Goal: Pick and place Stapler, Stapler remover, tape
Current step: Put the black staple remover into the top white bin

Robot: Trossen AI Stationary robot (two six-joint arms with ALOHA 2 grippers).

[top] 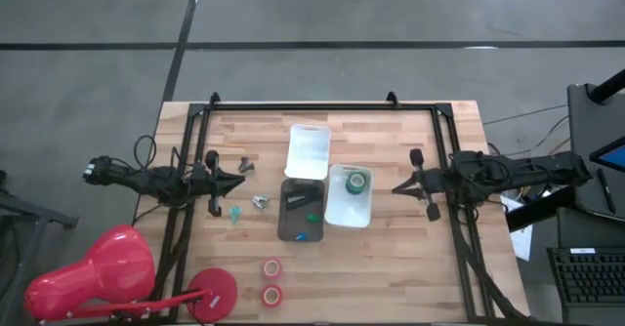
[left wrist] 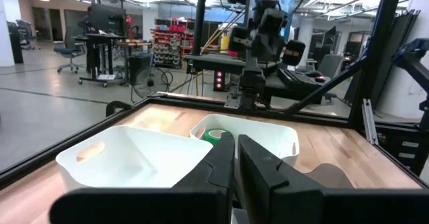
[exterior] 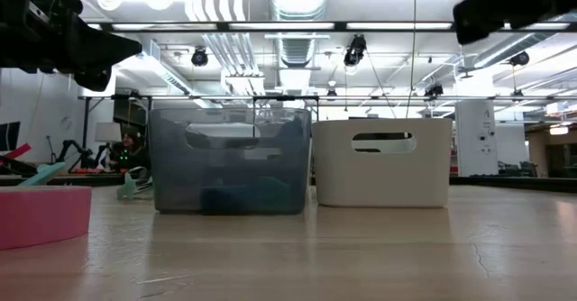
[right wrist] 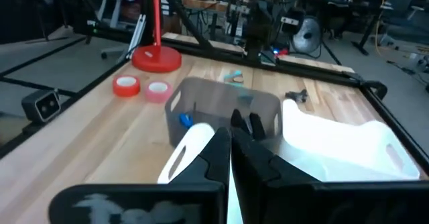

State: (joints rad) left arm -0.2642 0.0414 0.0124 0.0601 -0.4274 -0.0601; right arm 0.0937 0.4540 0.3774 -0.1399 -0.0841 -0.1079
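The robot's left gripper should next move to the dark staple remover's side (top: 246, 165), behind the small metal staple remover, and close there.
A grey tray (top: 301, 209) holds a black stapler (top: 296, 201), a small blue item and a small green one. A green tape roll (top: 356, 181) lies in the white tray (top: 349, 207) to its right. Two red tape rolls (top: 271, 267) (top: 271, 295) lie flat on the table near its near edge. A teal staple remover (top: 235, 213) and a small metal one (top: 259, 201) lie left of the grey tray. My left gripper (top: 239, 180) is shut and empty above the table's left side. My right gripper (top: 395, 186) is shut and empty to the right of the trays.
A second white tray (top: 308, 150) stands behind the grey one. A small dark item (top: 245, 165) lies near my left gripper. A red lamp with a round base (top: 213, 292) stands at the near left corner. A black frame (top: 322, 104) runs around the table's far and side edges.
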